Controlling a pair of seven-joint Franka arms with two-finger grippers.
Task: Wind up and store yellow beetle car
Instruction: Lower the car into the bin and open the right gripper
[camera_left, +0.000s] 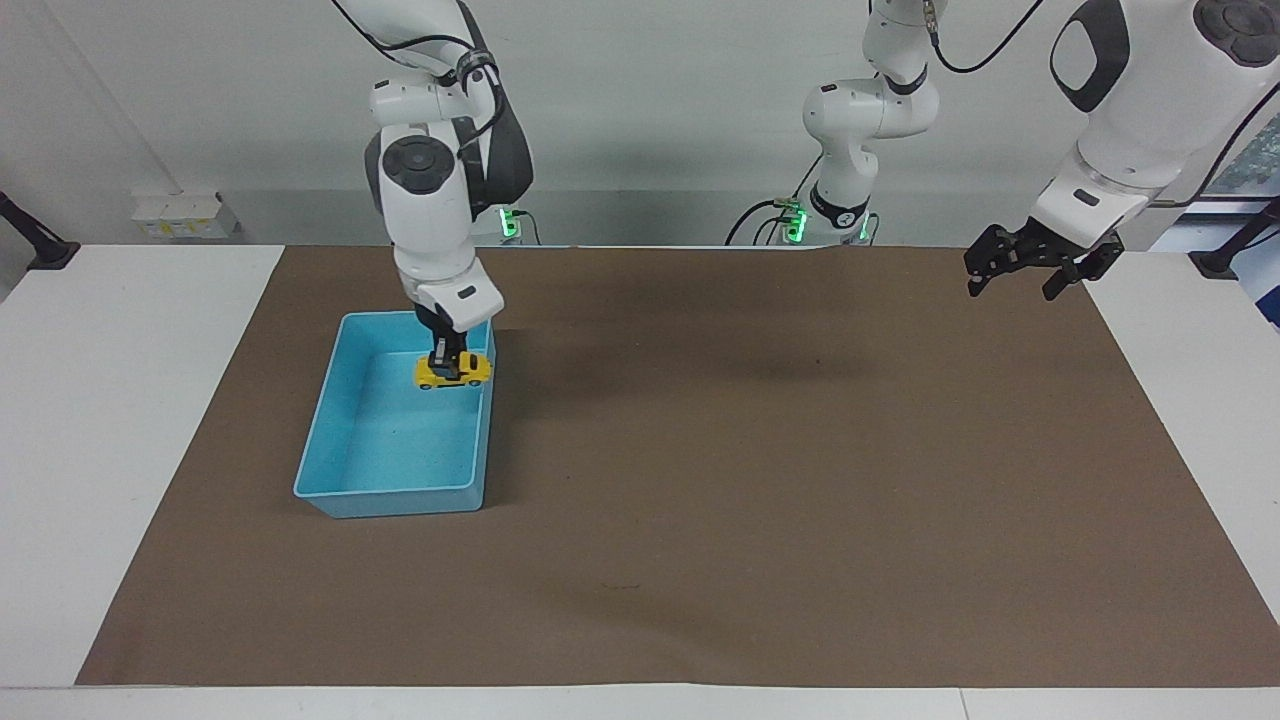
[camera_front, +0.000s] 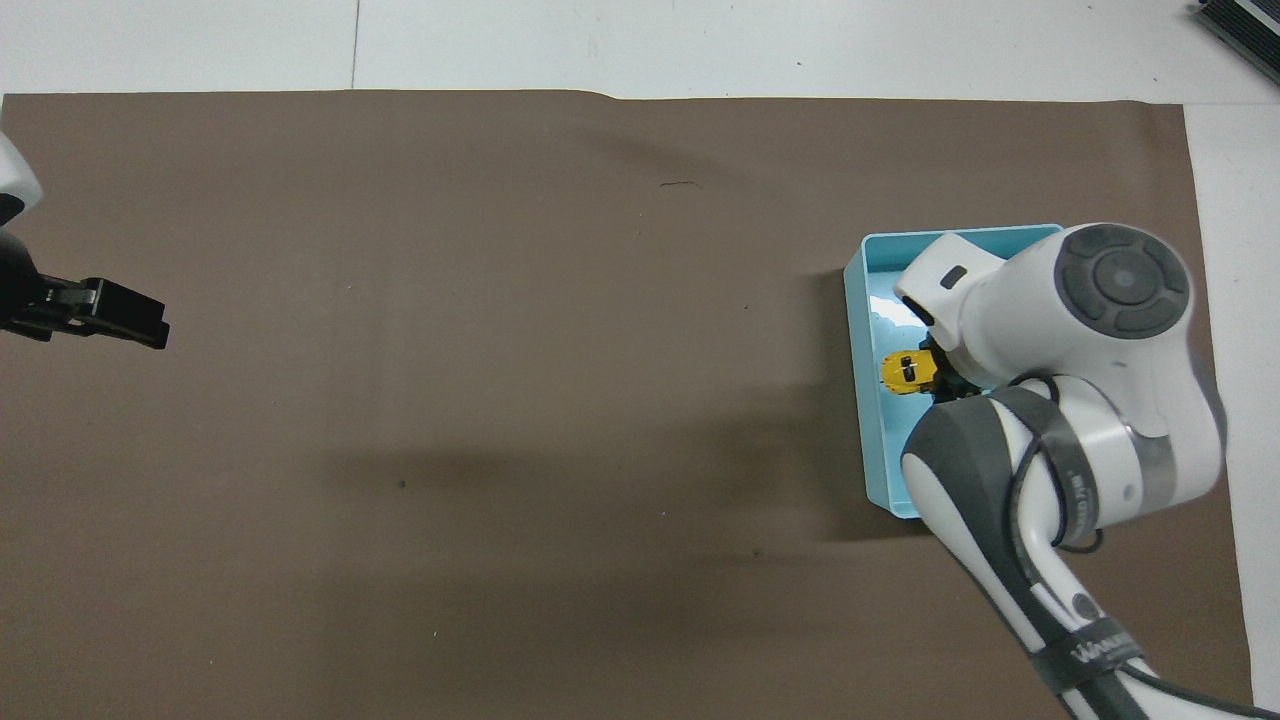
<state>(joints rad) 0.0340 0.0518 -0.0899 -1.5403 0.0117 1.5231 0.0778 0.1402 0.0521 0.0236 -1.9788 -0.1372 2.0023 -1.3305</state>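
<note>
Next, my right gripper puts the yellow beetle car down on the middle of the blue tray's bottom (camera_front: 937, 380).
The yellow beetle car (camera_left: 457, 371) (camera_front: 903, 372) hangs in the air over the inside of the blue tray (camera_left: 400, 496) (camera_front: 853, 330), close to the tray wall that faces the middle of the table. My right gripper (camera_left: 447, 364) (camera_front: 920, 371) points straight down and is shut on the car's roof and sides. In the overhead view the right arm's wrist hides much of the tray. My left gripper (camera_left: 1011, 289) (camera_front: 150, 328) waits open and empty above the mat's edge at the left arm's end of the table.
A brown mat (camera_left: 760, 480) (camera_front: 500, 400) covers most of the white table. The blue tray lies on it toward the right arm's end and holds nothing on its visible floor.
</note>
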